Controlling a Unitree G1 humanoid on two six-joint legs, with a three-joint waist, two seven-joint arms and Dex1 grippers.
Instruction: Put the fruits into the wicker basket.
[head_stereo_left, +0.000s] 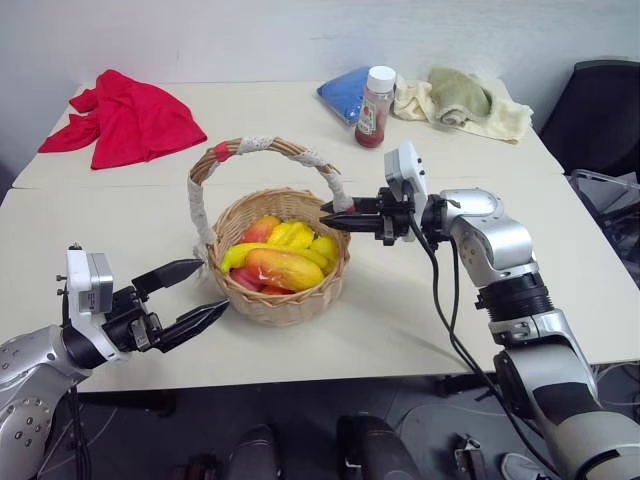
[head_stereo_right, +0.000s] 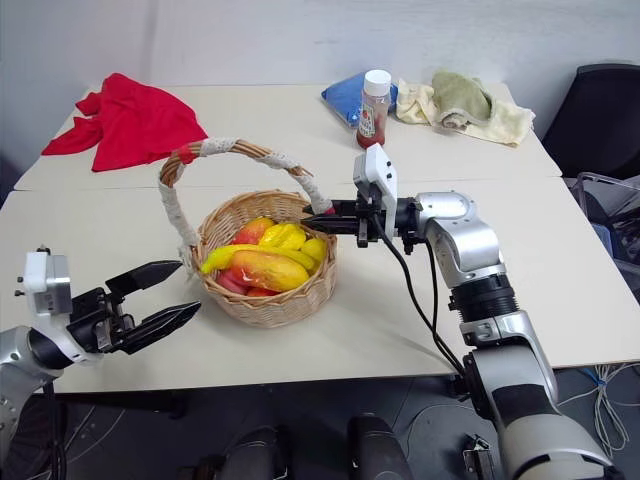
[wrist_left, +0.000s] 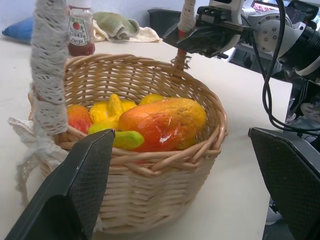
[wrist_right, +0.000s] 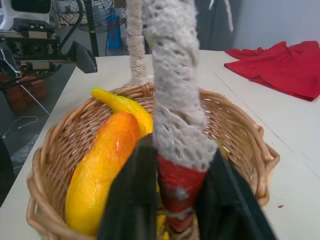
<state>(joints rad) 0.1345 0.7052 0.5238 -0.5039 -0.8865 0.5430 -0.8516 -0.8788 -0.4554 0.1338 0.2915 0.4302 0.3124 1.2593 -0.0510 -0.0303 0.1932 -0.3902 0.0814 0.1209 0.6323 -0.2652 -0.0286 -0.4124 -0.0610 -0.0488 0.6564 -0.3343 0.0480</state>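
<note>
Next, I let go of the wicker basket, which stands at the table's middle now, with my right gripper on the table (head_stereo_left: 480, 228) in front of the pale towel.
The wicker basket (head_stereo_left: 287, 304) stands at the middle of the table, its arched handle (head_stereo_left: 262, 145) wrapped in whitish cloth. Inside lie the fruits: an orange-red-and-yellow mango (head_stereo_left: 285, 268), a yellow banana (head_stereo_left: 237, 256) and several other yellow and red pieces. My right gripper (head_stereo_left: 328, 215) reaches in level from the right and is shut on the handle's red band just above the rim; in the right wrist view the fingers (wrist_right: 132, 195) clamp that band (wrist_right: 179, 186). My left gripper (head_stereo_left: 212, 287) is open and empty beside the basket's left wall, its two fingers (wrist_left: 75, 190) pointing at the basket.
At the back of the table lie a red cloth (head_stereo_left: 130, 115), a blue cloth (head_stereo_left: 345, 90) and a pale towel (head_stereo_left: 465, 100). A red-filled bottle with a white cap (head_stereo_left: 376, 106) stands behind the basket. A black chair (head_stereo_left: 600, 110) stands at the far right.
</note>
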